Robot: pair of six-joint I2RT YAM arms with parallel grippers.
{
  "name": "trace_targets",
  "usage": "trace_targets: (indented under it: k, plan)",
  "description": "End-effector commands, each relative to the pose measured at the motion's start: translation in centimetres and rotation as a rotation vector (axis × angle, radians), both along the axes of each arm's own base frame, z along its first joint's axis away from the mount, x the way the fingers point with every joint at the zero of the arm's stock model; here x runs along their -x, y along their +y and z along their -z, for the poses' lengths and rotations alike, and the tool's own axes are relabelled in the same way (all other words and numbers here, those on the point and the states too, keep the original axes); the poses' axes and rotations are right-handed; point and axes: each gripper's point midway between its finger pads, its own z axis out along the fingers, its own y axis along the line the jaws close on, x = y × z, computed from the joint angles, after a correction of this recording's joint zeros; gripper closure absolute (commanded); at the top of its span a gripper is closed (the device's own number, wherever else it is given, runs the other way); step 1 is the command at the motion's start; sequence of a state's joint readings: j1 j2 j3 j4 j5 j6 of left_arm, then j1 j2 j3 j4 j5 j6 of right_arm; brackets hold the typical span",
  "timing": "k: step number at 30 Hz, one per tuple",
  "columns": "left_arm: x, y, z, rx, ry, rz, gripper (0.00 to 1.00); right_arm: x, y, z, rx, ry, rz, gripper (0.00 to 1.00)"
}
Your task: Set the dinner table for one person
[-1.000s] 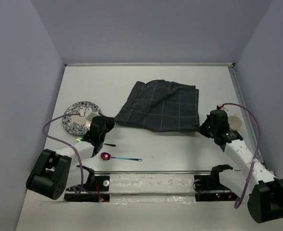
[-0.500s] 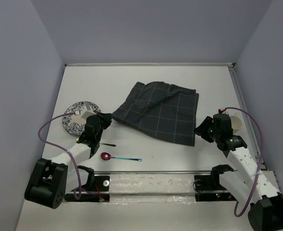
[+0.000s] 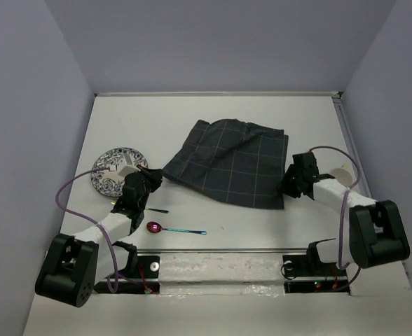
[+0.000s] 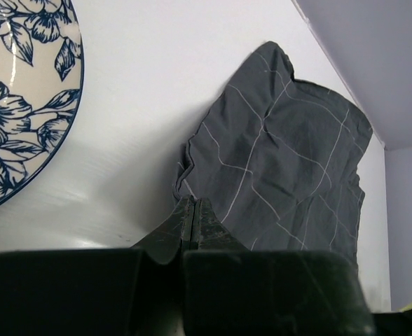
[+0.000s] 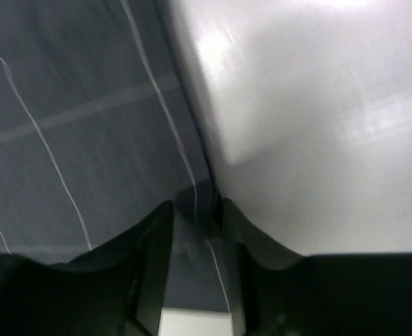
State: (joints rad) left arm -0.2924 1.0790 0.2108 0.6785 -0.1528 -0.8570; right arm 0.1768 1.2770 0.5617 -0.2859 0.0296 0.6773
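Observation:
My right gripper will take the placemat's near corner itself (image 3: 282,206), as it is on the placemat's side edge, short of that corner, before both grippers lift and spread the placemat.
The dark grey checked placemat (image 3: 230,161) lies rumpled on the white dinner table (image 3: 143,119), mid-table. My left gripper (image 3: 152,176) is shut on the placemat's near left corner; in the left wrist view the jaws (image 4: 193,204) are pressed together on the cloth (image 4: 283,154). My right gripper (image 3: 288,183) sits low at the placemat's right edge. In the right wrist view its jaws (image 5: 192,210) stand apart with the cloth edge (image 5: 73,105) lying between them on the table (image 5: 318,140).
A blue floral plate (image 3: 113,171) lies left of the left gripper and shows in the left wrist view (image 4: 17,105). An iridescent spoon (image 3: 174,229) and a small dark utensil (image 3: 157,209) lie near the front. A white cup (image 3: 342,175) stands at the right.
The placemat's near right corner was let go and dropped toward the front, and now lies still. My right arm has folded low and its gripper has let go and come in again at the cloth's right edge. The left gripper keeps its hold.

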Motion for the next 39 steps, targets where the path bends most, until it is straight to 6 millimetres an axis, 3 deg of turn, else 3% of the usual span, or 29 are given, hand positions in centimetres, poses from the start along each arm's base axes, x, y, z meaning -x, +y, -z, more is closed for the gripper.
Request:
trace_targets:
  k: [1,4,5,7,8,9,10,11,12,13,15,18,20,23,27,33,39]
  plan:
    - [0.0,0.3,-1.0,-0.013,-0.059,0.006,1.00,-5.9,0.4,-1.3,0.005,-0.121,0.010,0.77]
    - [0.2,0.2,-0.9,-0.019,-0.060,0.015,1.00,-7.5,1.1,-0.4,-0.007,-0.102,-0.016,0.93]
    - [0.3,0.2,-0.8,-0.024,-0.059,0.017,1.00,-9.5,1.1,-1.5,0.010,-0.141,-0.020,0.95]
    - [0.3,0.4,-0.7,-0.030,-0.059,0.012,1.00,-11.6,1.1,-1.1,0.044,-0.133,-0.035,0.97]
    - [0.3,0.4,-0.8,-0.032,-0.061,0.013,1.00,-13.8,1.3,-2.8,0.062,-0.169,-0.054,0.95]
    - [0.2,0.5,-0.7,-0.039,-0.062,0.008,1.00,-14.5,0.8,-3.1,0.093,-0.163,-0.046,0.90]
    - [0.2,0.5,-0.7,-0.039,-0.060,0.005,1.00,-14.7,0.5,-3.1,0.122,-0.147,-0.054,0.73]
    - [0.2,0.5,-0.8,-0.037,-0.063,0.006,1.00,-15.0,0.2,-3.9,0.138,-0.166,-0.054,0.63]
    - [0.2,0.4,-0.9,-0.031,-0.064,0.008,1.00,-14.8,-0.4,-4.3,0.169,-0.171,-0.040,0.43]
    - [0.3,0.4,-0.8,-0.027,-0.064,0.012,1.00,-14.3,-0.8,-5.7,0.183,-0.196,-0.035,0.38]
    - [0.3,0.3,-0.9,-0.019,-0.072,0.015,1.00,-13.0,-1.3,-6.3,0.192,-0.208,-0.020,0.32]
    - [0.4,0.3,-0.9,-0.017,-0.076,0.017,1.00,-9.3,-1.4,-5.6,0.137,-0.205,0.018,0.33]
    - [0.4,0.2,-0.7,-0.019,-0.073,0.023,1.00,-6.6,-1.4,-3.4,0.087,-0.175,0.067,0.35]
    - [0.5,0.1,-0.7,-0.018,-0.076,0.029,1.00,-5.1,-1.0,-2.0,0.020,-0.164,0.124,0.41]
    - [0.6,0.0,-0.9,-0.019,-0.083,0.036,1.00,-5.2,-0.4,-0.1,-0.041,-0.131,0.179,0.48]
    - [1.1,0.2,-1.0,-0.024,-0.085,0.034,1.00,-6.2,0.4,0.8,-0.107,-0.130,0.232,0.55]
    - [1.1,0.3,-1.0,-0.024,-0.087,0.028,1.00,-6.9,0.6,0.8,-0.121,-0.135,0.246,0.76]
